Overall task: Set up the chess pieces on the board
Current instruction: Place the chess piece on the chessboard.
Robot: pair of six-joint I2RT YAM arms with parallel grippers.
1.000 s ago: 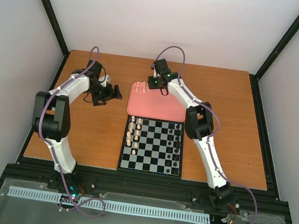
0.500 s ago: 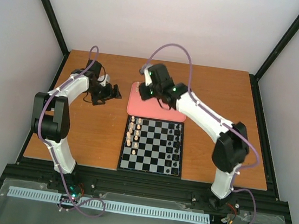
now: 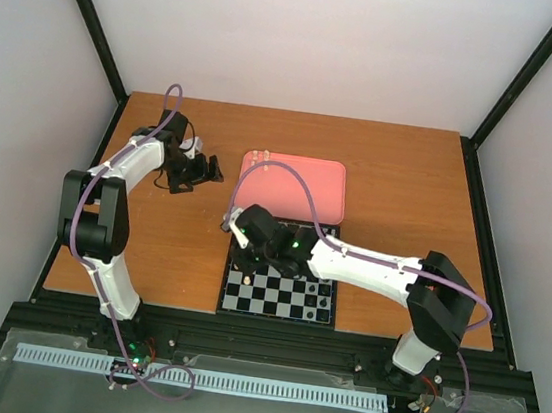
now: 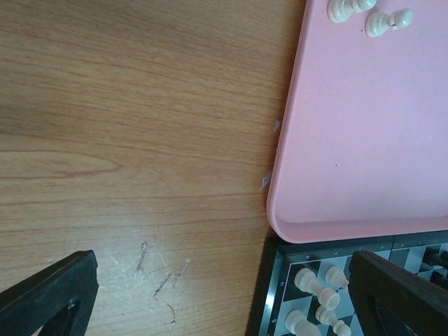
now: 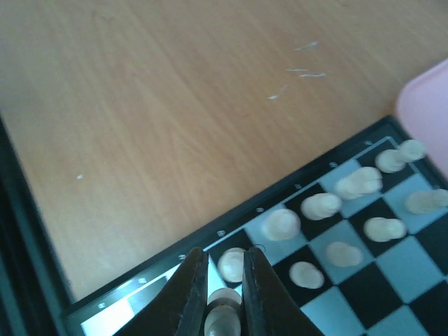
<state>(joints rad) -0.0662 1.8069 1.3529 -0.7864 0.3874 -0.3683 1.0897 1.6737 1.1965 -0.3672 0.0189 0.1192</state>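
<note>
My right gripper has the cream chess piece. It will let go of it on the light border square [image 3: 234, 279] [image 5: 215, 280] next to the row's nearest cream piece.
The chequered board [image 3: 285, 295] lies in front of the pink tray [image 3: 298, 189]. My right gripper [image 3: 243, 246] hangs low over the board's left edge. In the right wrist view the gripper [image 5: 225, 260] is shut on a cream chess piece [image 5: 224, 318], just above a light square by the border. Several cream pieces [image 5: 323, 205] stand in two rows on the board [image 5: 294, 189] beside it. Four cream pieces [image 4: 387, 21] remain on the tray [image 4: 350, 140]. My left gripper [image 3: 203, 170] hangs open above the table left of the tray, its fingers [image 4: 49, 294] wide apart with nothing between them.
Black pieces [image 3: 325, 295] stand along the board's right side. The right arm's forearm [image 3: 369, 266] stretches across the board's far half. Bare wood [image 3: 420, 184] extends right of the tray, and a black frame rail [image 3: 259, 341] runs along the near edge.
My right arm has swung from the tray's back left corner down to the board's left edge, carrying a cream piece. The left arm has not moved.
</note>
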